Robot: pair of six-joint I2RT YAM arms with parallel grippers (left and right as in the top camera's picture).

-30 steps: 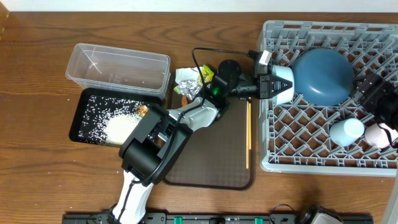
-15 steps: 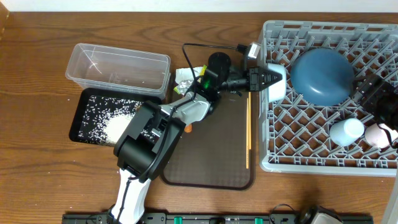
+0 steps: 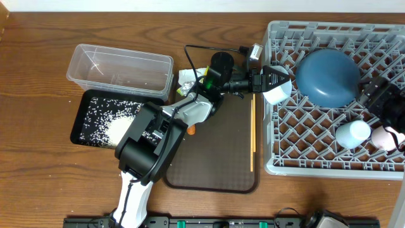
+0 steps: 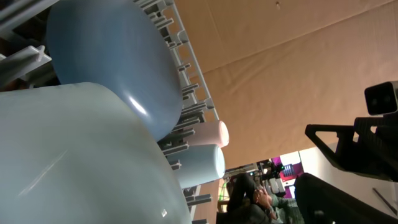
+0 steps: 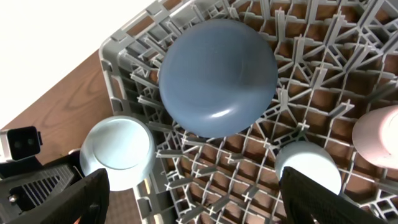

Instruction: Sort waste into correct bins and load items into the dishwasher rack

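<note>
The white bowl sits over the edge of the rack, so my left gripper needs to grab the bowl's rim and stand the bowl in the rack's pegs [image 3: 297,102] next to the dark-blue bowl.
The white bowl [image 3: 280,90] lies upside down on the left edge of the dishwasher rack [image 3: 316,161]. My left gripper [image 3: 271,80] is open at its rim. In the left wrist view the bowl [image 4: 74,162] fills the lower left. The dark-blue bowl [image 3: 329,77] rests face down in the rack, with the light-blue cup [image 3: 352,133] and pink cup [image 3: 386,137] at the right. My right gripper [image 5: 202,196] hangs open over the rack, empty. Chopsticks [image 3: 252,136] lie on the brown tray. Wrappers [image 3: 190,81] and a carrot stick [image 3: 190,131] sit by my left arm.
The clear tub [image 3: 120,66] stands at the back left. In front of it the black tray [image 3: 85,104] holds rice. The dark brown serving tray [image 3: 215,168] lies between them and the rack. My left arm stretches across it.
My left gripper has opened and let go of the white bowl, which now rests on the rack's left edge. The left arm shifted slightly back. The right arm has not moved.
</note>
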